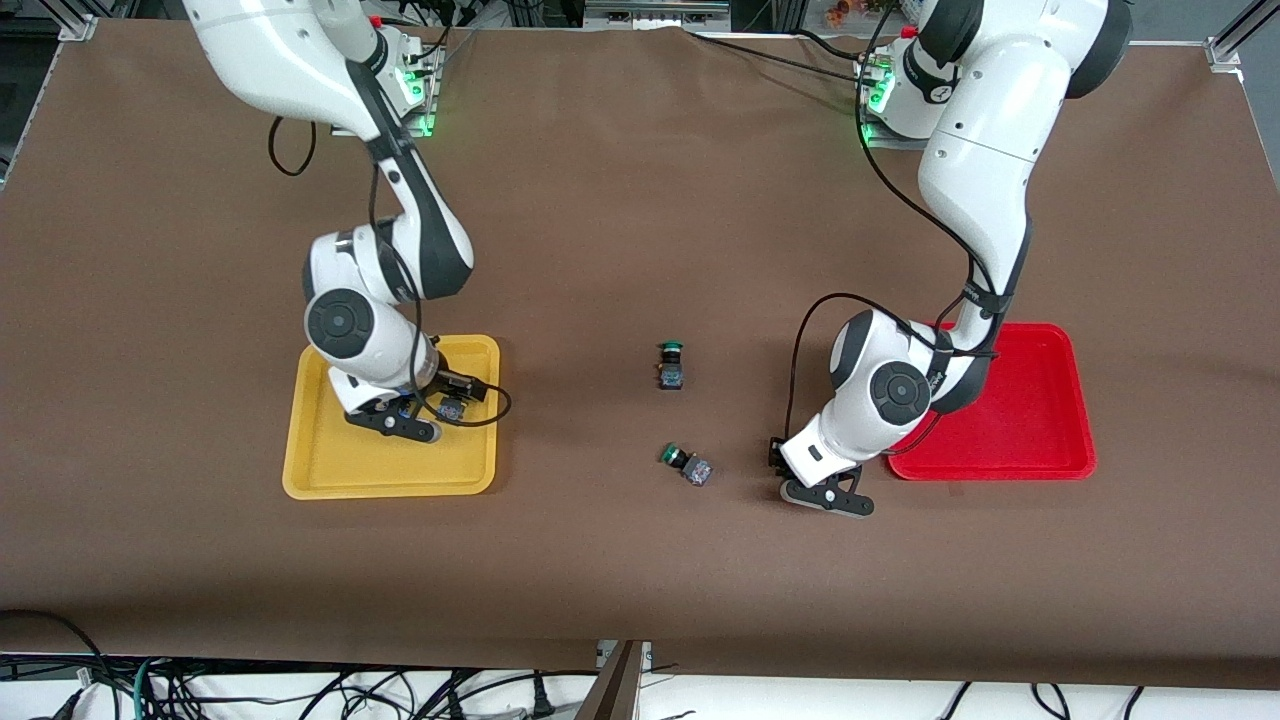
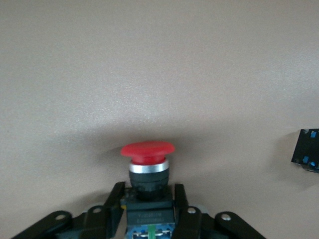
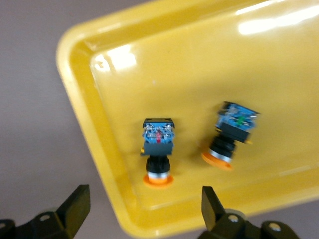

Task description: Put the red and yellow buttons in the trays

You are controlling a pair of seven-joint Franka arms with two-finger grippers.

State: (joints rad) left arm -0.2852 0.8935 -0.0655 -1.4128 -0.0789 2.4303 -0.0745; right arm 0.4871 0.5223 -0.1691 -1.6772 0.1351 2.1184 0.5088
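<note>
Next, my left gripper releases the red button, now low over the bare table, in the middle of the red tray (image 1: 981, 408).
My left gripper (image 1: 826, 492) is low over the bare table beside the red tray (image 1: 1040, 420), off the corner nearest the front camera. In the left wrist view it (image 2: 148, 189) is shut on the black body of a red-capped button (image 2: 147, 150). The front view does not show this button. My right gripper (image 1: 392, 420) is open and empty over the yellow tray (image 1: 330, 470). In the right wrist view it (image 3: 144, 199) hangs above the tray's rim (image 3: 84, 114), and two yellow-orange-capped buttons (image 3: 158, 149) (image 3: 230, 134) lie in the tray. No second red button shows.
Two green-capped buttons (image 1: 671, 365) (image 1: 686, 465) lie on the brown table between the trays. The one nearer the front camera is close to my left gripper, and its body shows in the left wrist view (image 2: 305, 150). The left arm covers part of the red tray.
</note>
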